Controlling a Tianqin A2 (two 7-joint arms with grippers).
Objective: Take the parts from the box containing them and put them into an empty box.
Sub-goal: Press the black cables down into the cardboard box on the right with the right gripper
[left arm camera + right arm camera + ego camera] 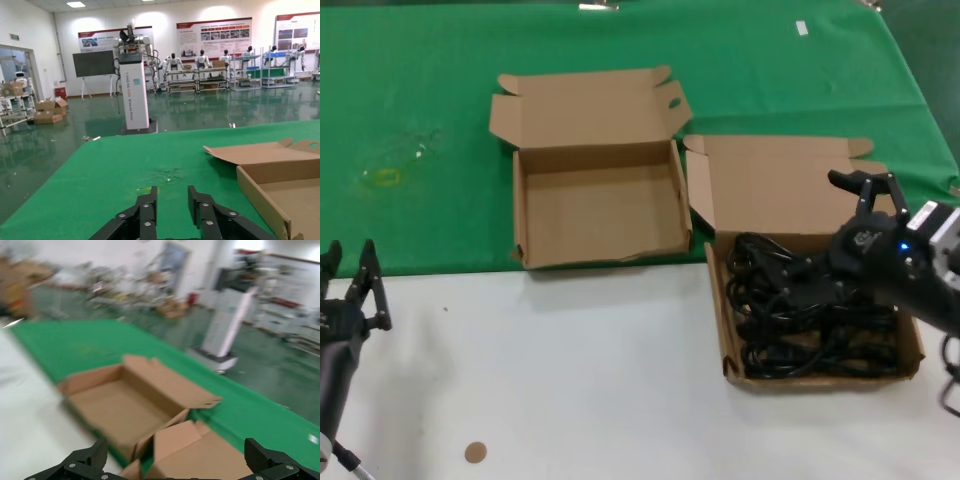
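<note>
The black power cords [863, 311] are spread across their whole box, from the left side to the right. Next, my right gripper closes on some of them near the right side.
The parts, black power cords [790, 320], lie in a tangled heap in the box containing them [912, 352] at the right, its lid [770, 185] laid back. My right gripper [817, 237] hovers open just over the cords near the lid; in the right wrist view its jaws [174, 450] stand wide apart and empty above that lid [200, 455]. The empty box [600, 210] with an oval hole [674, 103] in its lid flap stands to the left; it also shows in the right wrist view [120, 405]. My left gripper [350, 262] is parked open at the near left.
A green cloth [420, 100] covers the far half of the table, with a pale stain [385, 175]. The near half is white [570, 380], with a small brown disc [474, 452]. In the left wrist view the left gripper [171, 192] faces the cloth beside the empty box [265, 195].
</note>
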